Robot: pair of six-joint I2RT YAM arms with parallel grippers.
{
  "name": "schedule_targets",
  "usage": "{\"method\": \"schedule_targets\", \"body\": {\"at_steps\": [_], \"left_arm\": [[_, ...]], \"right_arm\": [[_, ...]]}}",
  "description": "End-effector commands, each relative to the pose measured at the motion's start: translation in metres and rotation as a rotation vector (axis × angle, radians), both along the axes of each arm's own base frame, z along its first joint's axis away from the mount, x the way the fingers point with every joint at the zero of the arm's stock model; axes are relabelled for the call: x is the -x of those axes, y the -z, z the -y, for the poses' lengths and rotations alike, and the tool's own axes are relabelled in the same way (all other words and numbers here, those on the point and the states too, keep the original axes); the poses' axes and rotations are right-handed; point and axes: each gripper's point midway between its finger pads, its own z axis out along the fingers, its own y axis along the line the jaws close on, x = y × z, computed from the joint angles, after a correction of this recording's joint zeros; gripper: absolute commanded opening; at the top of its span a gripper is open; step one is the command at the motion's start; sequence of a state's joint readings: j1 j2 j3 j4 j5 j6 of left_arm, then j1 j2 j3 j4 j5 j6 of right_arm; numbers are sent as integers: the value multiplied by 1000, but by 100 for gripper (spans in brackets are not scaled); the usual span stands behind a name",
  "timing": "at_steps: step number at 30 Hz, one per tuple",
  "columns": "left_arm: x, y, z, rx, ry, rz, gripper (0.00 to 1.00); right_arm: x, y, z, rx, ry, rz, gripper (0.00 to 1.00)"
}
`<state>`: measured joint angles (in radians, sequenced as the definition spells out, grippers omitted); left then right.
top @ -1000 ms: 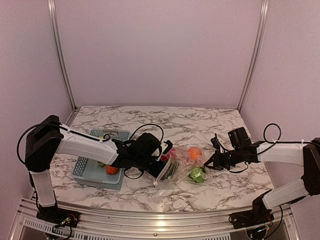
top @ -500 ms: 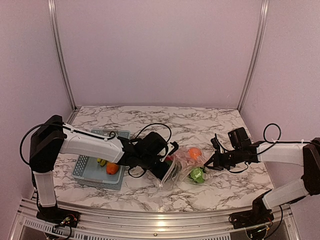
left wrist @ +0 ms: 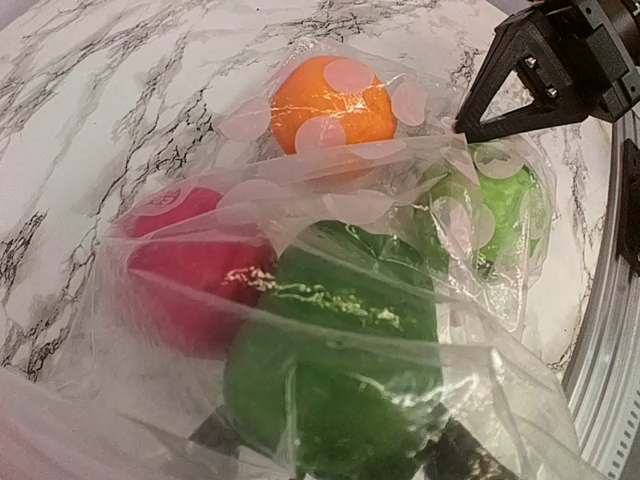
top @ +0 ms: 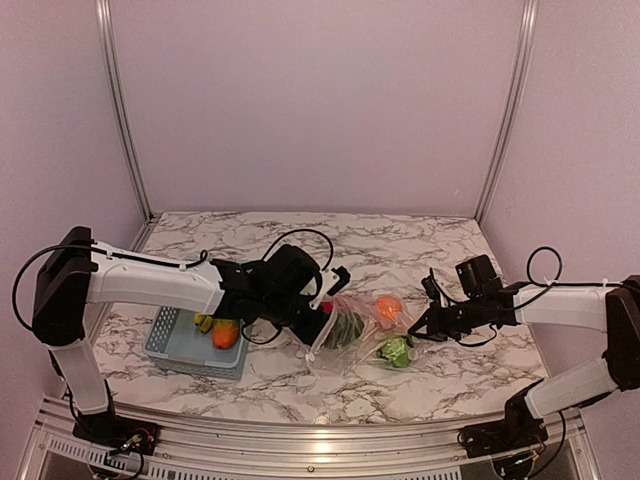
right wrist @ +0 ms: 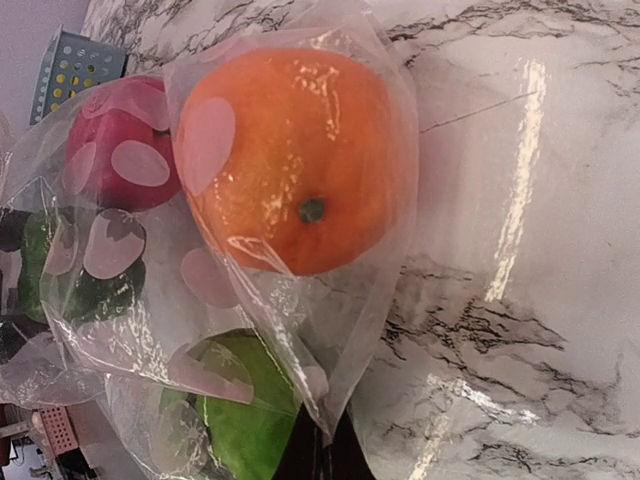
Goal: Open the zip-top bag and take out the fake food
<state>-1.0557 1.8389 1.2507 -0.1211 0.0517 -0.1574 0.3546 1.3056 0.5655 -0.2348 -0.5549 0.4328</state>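
The robot's left gripper will release the green pepper in the far end of the light blue basket [top: 231, 277], past the orange piece.
The clear zip-top bag [top: 368, 322] lies at mid-table, stretched between both grippers. Inside show an orange [top: 388, 306], a light green piece [top: 396, 350], a red fruit [left wrist: 190, 265] and a dark green pepper [top: 345, 329]. My left gripper [top: 325, 310] is at the bag's left end. In the left wrist view its dark fingers [left wrist: 215, 435] sit against both sides of the green pepper [left wrist: 340, 370], with film draped over them. My right gripper [top: 418, 325] is shut on the bag's right corner [right wrist: 345, 420], with the orange [right wrist: 295, 160] just beyond it.
A light blue perforated basket [top: 170, 345] stands at the left under my left arm, holding a yellow-green piece [top: 204, 323] and an orange piece [top: 224, 334]. The metal rail [top: 320, 440] runs along the table's near edge.
My left gripper spread wider, then narrowed around the green pepper, and the arm rose, with hardly any sideways movement. The bag's left end rose with it. The right arm stayed put.
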Motion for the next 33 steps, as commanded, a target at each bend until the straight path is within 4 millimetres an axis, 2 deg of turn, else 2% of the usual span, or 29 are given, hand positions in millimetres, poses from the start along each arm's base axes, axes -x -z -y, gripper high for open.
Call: {"method": "schedule_targets", "body": {"at_steps": [1, 6, 10, 16, 20, 23, 29, 33], "left_arm": [[-1, -12, -15, 3, -12, -2, 51], [-13, -10, -43, -85, -60, 46, 52], [-19, -7, -64, -182, -79, 104, 57], [-12, -9, -62, -135, -64, 89, 54], [-14, -26, -62, -65, -99, 89, 53], [-17, -37, -70, -29, -126, 59, 52], [-18, -53, -104, -2, -190, 5, 51], [-21, -60, -144, 8, -288, -29, 51]], "right_arm": [[-6, -3, 4, 19, 4, 21, 0], [-6, -3, 7, 35, 14, 26, 0], [-7, -4, 9, 43, 25, 33, 0], [-7, -5, 9, 44, 26, 33, 0], [-8, -5, 10, 50, 34, 35, 0], [-9, -6, 10, 50, 38, 39, 0], [-10, -5, 12, 57, 48, 39, 0], [-11, -6, 12, 56, 55, 42, 0]]}}
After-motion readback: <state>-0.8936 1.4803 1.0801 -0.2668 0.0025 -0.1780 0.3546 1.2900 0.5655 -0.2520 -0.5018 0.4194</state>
